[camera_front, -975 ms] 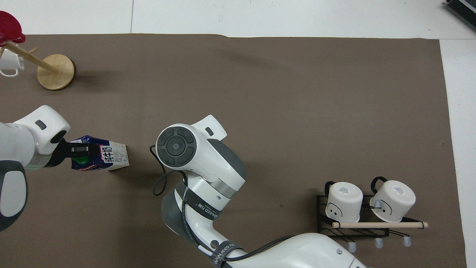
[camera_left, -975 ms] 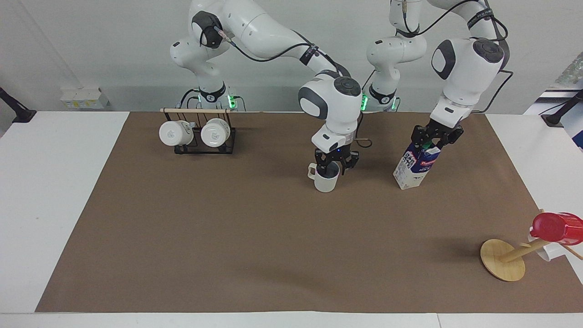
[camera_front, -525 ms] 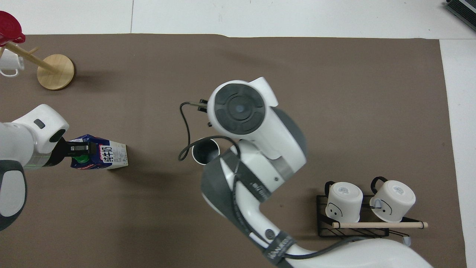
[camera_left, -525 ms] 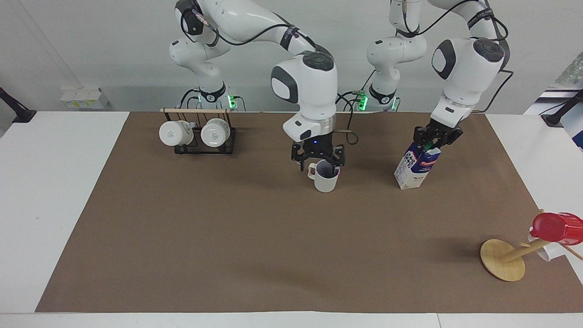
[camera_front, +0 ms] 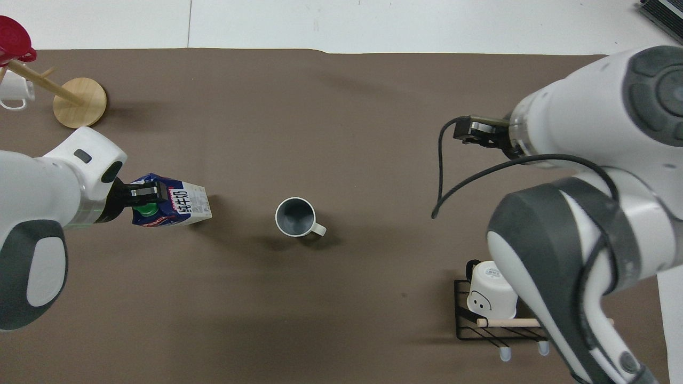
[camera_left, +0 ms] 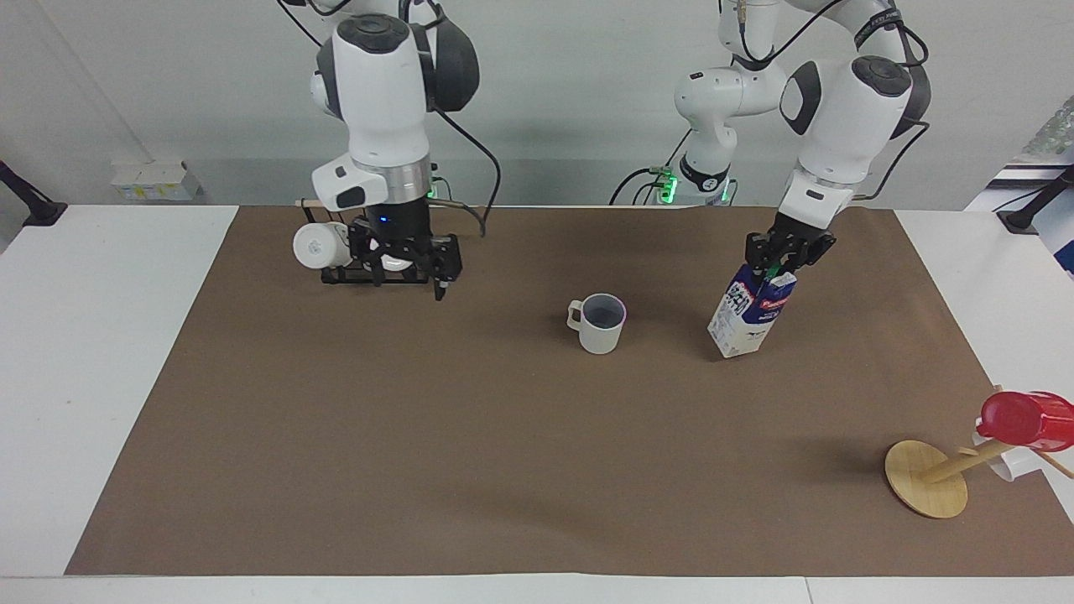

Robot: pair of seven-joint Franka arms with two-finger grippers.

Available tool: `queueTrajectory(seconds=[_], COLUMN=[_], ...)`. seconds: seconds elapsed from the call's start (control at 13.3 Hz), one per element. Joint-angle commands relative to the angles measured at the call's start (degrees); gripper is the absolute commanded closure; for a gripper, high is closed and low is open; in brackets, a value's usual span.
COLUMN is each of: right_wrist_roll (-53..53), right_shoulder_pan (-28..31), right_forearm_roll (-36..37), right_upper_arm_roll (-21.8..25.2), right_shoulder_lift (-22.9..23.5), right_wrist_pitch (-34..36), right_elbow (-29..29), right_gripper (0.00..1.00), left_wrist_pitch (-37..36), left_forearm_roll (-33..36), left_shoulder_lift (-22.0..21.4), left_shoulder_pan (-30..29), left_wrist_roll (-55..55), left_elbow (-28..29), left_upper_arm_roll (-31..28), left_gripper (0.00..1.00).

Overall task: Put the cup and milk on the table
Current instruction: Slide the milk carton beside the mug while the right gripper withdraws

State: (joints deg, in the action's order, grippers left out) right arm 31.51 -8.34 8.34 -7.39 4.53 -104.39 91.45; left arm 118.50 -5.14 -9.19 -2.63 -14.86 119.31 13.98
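My left gripper is going to set the milk free on the brown paper (camera_front: 247, 210), next to the cup and on the side opposite the cup's handle.
The cup (camera_left: 600, 324) (camera_front: 293, 217) stands upright and alone on the brown paper of the table (camera_left: 419, 436), its handle toward the right arm's end. The milk (camera_left: 752, 309) (camera_front: 179, 200) leans beside it, toward the left arm's end. My left gripper (camera_left: 786, 253) (camera_front: 143, 194) is shut on its gabled top by the green cap. I cannot tell whether its lower edge touches the paper. My right gripper (camera_left: 409, 279) hangs open and holds nothing. It is over the paper in front of the mug rack, well away from the cup.
A black wire rack (camera_left: 369, 273) (camera_front: 501, 330) with white mugs (camera_left: 317, 245) (camera_front: 488, 290) sits near the right arm's base. An upright wooden mug stand (camera_left: 925, 478) (camera_front: 80, 96) with a red cup (camera_left: 1028, 419) (camera_front: 13, 40) is at the left arm's end, farther from the robots.
My right gripper opened, let go of the cup, rose and swung toward the rack. My left gripper kept its hold on the milk's top and shifted the carton slightly toward the cup.
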Motion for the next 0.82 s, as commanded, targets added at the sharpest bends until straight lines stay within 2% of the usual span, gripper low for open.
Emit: queueTrajectory(seconds=[0.0, 0.15, 0.38, 0.75], right_wrist_roll=[-8.10, -11.72, -13.48, -21.38], right_shoulder_pan=[3.85, 6.22, 7.99, 10.27], right_forearm_roll=[-0.86, -3.93, -4.47, -4.47], right_upper_arm_roll=[-0.78, -0.61, -0.61, -0.52], right_shoulder_lift=[-3.21, -2.86, -2.33, -4.78], right_wrist_pitch=[3.22, 6.29, 11.21, 19.48], right_elbow=[1.11, -1.87, -5.40, -6.99], right_gripper=[0.00, 0.00, 0.00, 0.00], left_wrist_pitch=[0.14, 0.15, 0.67, 3.58], left_forearm_roll=[1.10, 1.01, 1.01, 1.01], left_shoulder_lift=[1.81, 1.81, 3.12, 5.33], left_shoulder_pan=[4.72, 7.19, 9.56, 11.15], left_wrist_roll=[-5.35, -7.20, -8.78, -9.58], left_elbow=[-2.24, -2.06, -1.98, -1.36], left_upper_arm_roll=[-0.71, -0.62, -0.62, -0.71], left_gripper=[0.51, 0.52, 0.52, 0.53])
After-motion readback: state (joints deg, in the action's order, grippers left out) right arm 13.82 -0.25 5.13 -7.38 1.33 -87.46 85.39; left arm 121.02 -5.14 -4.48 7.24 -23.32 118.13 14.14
